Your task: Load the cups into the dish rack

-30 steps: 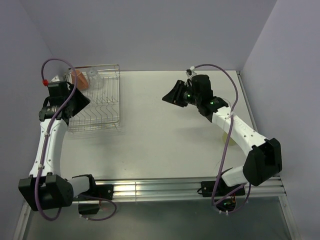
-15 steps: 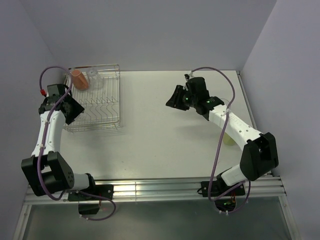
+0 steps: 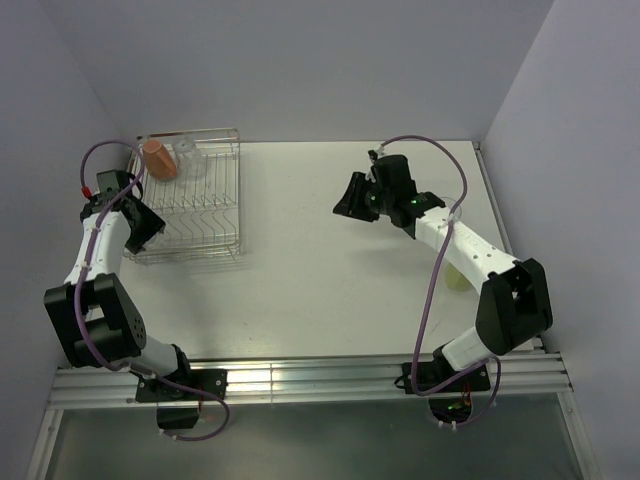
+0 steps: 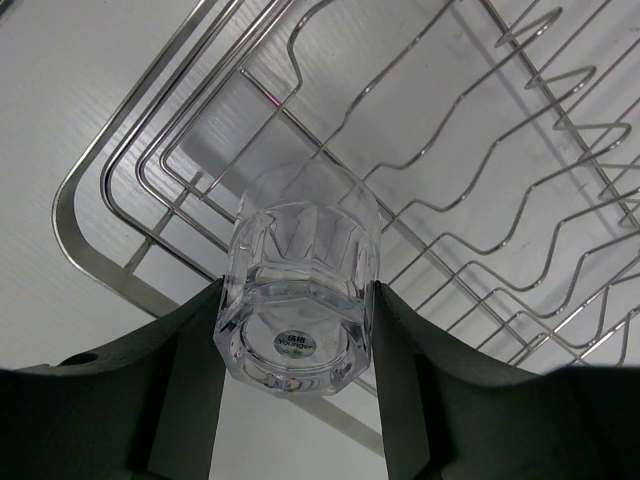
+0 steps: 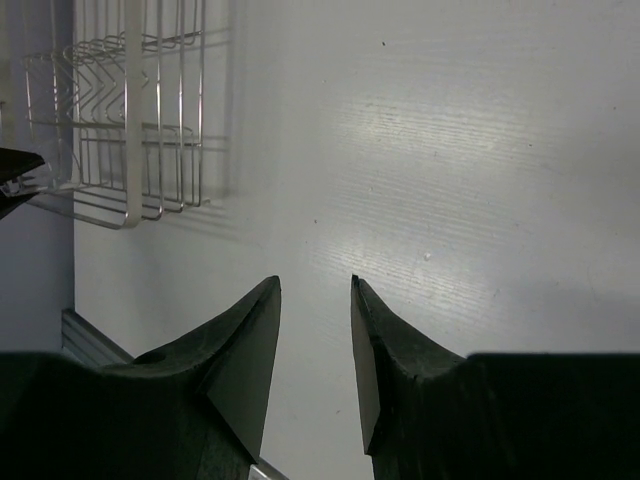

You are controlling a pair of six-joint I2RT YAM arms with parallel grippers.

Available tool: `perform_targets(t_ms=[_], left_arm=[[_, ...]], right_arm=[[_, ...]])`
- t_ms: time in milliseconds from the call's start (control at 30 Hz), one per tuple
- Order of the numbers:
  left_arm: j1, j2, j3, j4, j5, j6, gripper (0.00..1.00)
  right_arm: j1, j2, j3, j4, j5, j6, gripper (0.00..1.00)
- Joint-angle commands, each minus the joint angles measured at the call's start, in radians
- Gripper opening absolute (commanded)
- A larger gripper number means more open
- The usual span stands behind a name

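Observation:
The clear tumbler will go down from my left gripper onto the wires in the dish rack's near corner (image 3: 146,241) (image 4: 282,248) by the dish rack's side.
In the left wrist view my left gripper (image 4: 297,300) is shut on a clear faceted tumbler (image 4: 305,230), its base toward the camera, over the near left corner of the wire dish rack (image 4: 480,180). From above, this gripper (image 3: 140,222) sits at the left side of the dish rack (image 3: 205,215), and the held tumbler is hidden. An orange mug (image 3: 158,158) and another clear tumbler (image 3: 188,156) stand at the rack's far end. My right gripper (image 3: 350,196) hovers over the table's middle, open (image 5: 315,283) with nothing between its fingers.
A pale yellow object (image 3: 456,277) lies on the table under my right forearm. Walls close in on the left, back and right. The rack (image 5: 120,130) shows far off to the left in the right wrist view.
My left arm folded back and the gripper with the tumbler drifted slightly left and nearer along the rack's side. The right gripper shifted slightly right.

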Motion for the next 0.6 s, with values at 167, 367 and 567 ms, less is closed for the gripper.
perform_targets(t_ms=[167,367,567], left_arm=[[0.034,0.078,-0.009,0.026,-0.002,0.016,0.04],[0.039,0.133,-0.016,0.046,-0.005,-0.001,0.07],[0.042,0.165,-0.020,0.060,-0.013,-0.011,0.15]], right_arm=[[-0.024,-0.007,0.014,0.009,-0.006,-0.019,0.42],[-0.030,-0.001,0.012,0.013,-0.012,-0.019,0.42],[-0.032,-0.002,0.009,0.013,-0.012,-0.019,0.41]])
